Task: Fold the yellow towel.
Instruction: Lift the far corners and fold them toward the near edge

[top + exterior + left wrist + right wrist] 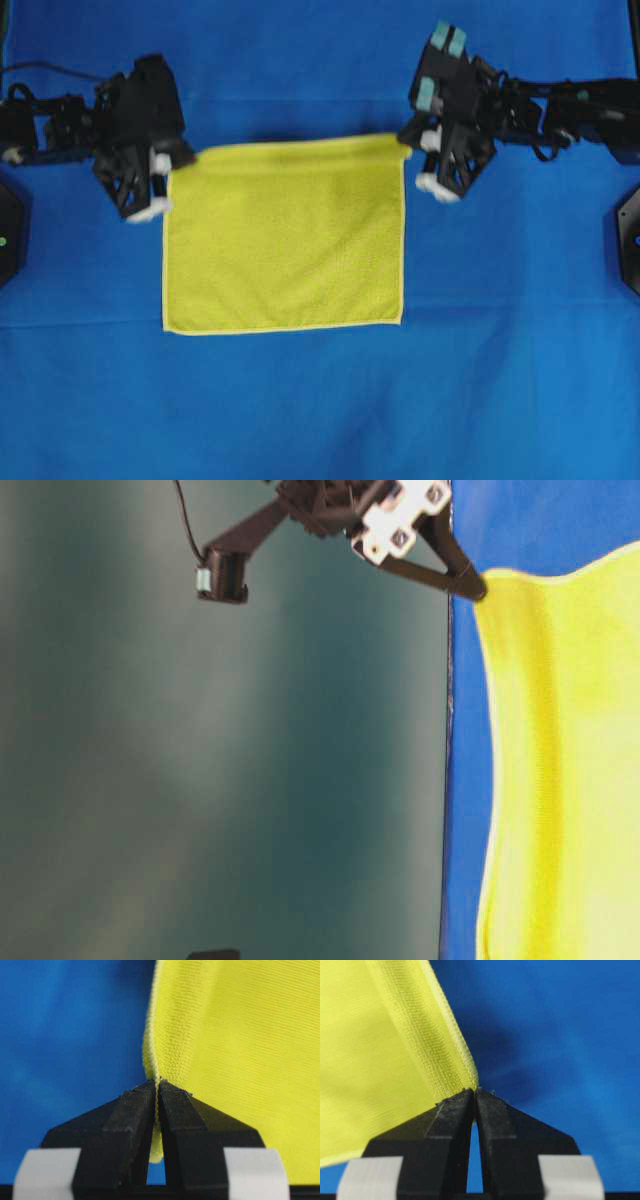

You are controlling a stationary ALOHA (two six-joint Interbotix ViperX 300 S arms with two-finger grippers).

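Note:
Next, I let go of the yellow towel's far corner with my left gripper on top of the towel's near corner on its own side (pixel 173 322).
The yellow towel (pixel 285 235) lies spread on the blue cloth, its far edge lifted slightly between the two grippers. My left gripper (pixel 170 168) is shut on the towel's far left corner. In the left wrist view the fingertips (pixel 145 1097) pinch the hem, and the towel (pixel 240 1050) hangs away to the right. My right gripper (pixel 408 150) is shut on the far right corner. The right wrist view shows that gripper (pixel 474 1091) closed on the very tip of the towel (pixel 380 1045). In the table-level view the towel (pixel 560 760) rises to a pinched corner.
The blue cloth (pixel 320 400) covers the whole table. Dark arm bases sit at the left edge (pixel 8 235) and the right edge (pixel 630 235). The table-level view shows the table's edge (pixel 447 780) beside the towel.

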